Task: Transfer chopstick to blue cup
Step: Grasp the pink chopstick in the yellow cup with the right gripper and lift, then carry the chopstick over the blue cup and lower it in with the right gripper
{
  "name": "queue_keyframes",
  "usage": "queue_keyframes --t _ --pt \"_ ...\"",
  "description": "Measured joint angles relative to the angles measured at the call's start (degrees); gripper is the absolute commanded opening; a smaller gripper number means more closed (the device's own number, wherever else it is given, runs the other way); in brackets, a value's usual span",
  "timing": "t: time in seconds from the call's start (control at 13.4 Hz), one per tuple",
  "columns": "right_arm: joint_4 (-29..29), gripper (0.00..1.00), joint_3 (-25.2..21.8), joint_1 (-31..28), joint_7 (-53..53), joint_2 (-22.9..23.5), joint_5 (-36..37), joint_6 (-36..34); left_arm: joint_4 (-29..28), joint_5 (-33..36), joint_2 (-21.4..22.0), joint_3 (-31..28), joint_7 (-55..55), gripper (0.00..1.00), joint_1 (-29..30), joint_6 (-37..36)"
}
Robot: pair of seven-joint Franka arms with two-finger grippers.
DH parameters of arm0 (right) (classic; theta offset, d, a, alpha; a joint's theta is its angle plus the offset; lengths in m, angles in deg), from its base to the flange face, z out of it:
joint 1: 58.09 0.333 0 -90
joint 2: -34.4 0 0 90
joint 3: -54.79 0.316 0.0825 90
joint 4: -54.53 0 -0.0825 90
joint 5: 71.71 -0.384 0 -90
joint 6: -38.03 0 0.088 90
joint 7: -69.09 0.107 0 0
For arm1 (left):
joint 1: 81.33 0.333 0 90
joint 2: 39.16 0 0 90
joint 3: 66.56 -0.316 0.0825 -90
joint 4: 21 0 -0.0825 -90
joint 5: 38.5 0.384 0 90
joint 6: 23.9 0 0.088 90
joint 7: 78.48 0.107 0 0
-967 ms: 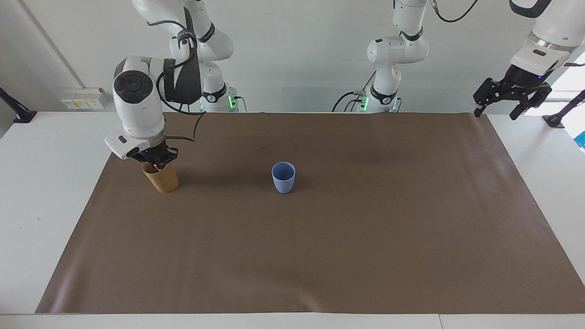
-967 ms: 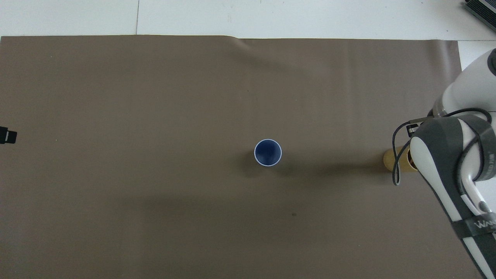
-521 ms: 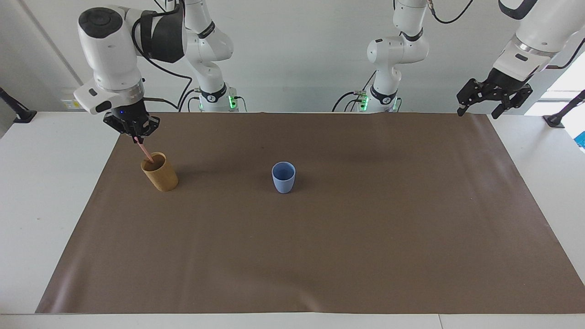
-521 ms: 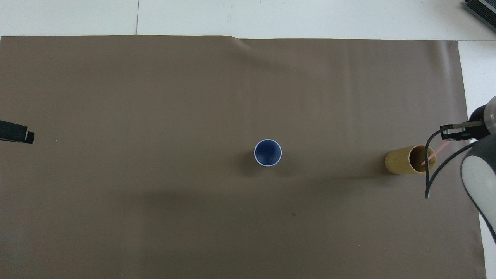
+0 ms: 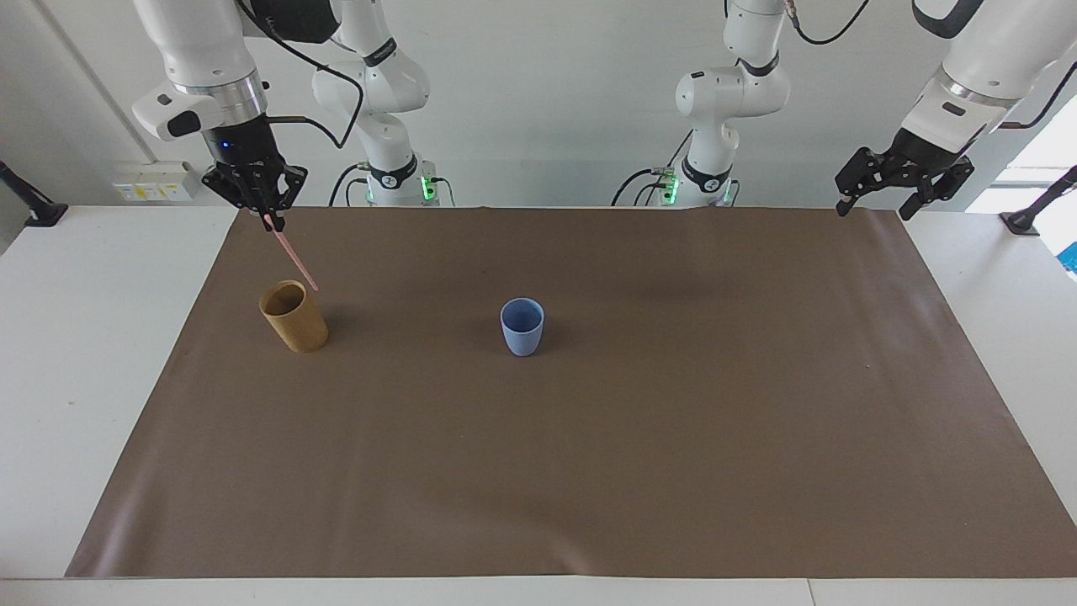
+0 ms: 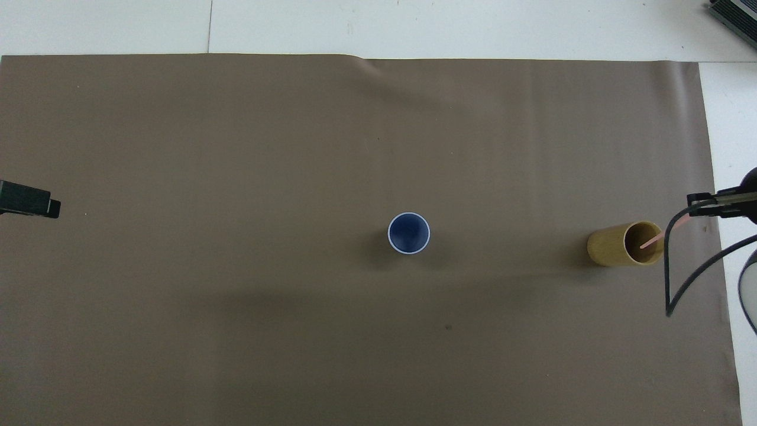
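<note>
Next, my right gripper releases the pale-pink chopstick inside the blue cup [image 6: 405,245], so that I leave the chopstick leaning against the cup's far rim.
My right gripper [image 5: 268,220] [image 6: 691,208] hangs high over the tan holder [image 5: 294,317] [image 6: 618,245], shut on the top end of the pale-pink chopstick [image 5: 293,255] [image 6: 650,241]. The stick slants down from the fingertips, and its lower tip hangs over the holder's mouth, about level with the rim or just above it. The light-blue cup [image 5: 522,326] [image 6: 408,233] stands upright with nothing in it at the middle of the mat, well toward the left arm's end from the holder. My left gripper [image 5: 872,210] [image 6: 35,204] is open and holds nothing, raised over the mat's edge at its own end.
A brown mat [image 5: 589,463] covers most of the white table. Only the holder and the blue cup stand on it. A dark object [image 6: 736,15] lies off the mat at the table's corner, farthest from the robots at the right arm's end.
My right gripper has risen from the holder's mouth, drawing the chopstick up out of the holder. The left gripper has drifted slightly inward toward the mat.
</note>
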Motion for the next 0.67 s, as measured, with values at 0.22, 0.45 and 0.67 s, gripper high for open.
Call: queue_keyframes --t 0.22,0.45,0.67 --pt "-0.1 0.0 4.6 0.4 4.8 0.2 -1.0 3.9 0.0 0.0 0.0 0.3 0.0 1.0 -0.2 -0.1" --pt "-0.1 0.0 10.2 0.5 10.2 1.5 -3.3 8.4 0.0 0.0 0.0 0.2 -0.1 1.0 -0.2 -0.1" --pt "0.9 0.0 17.1 0.8 17.6 3.6 -3.3 9.8 0.0 0.0 0.0 -0.3 -0.1 1.0 -0.2 -0.1"
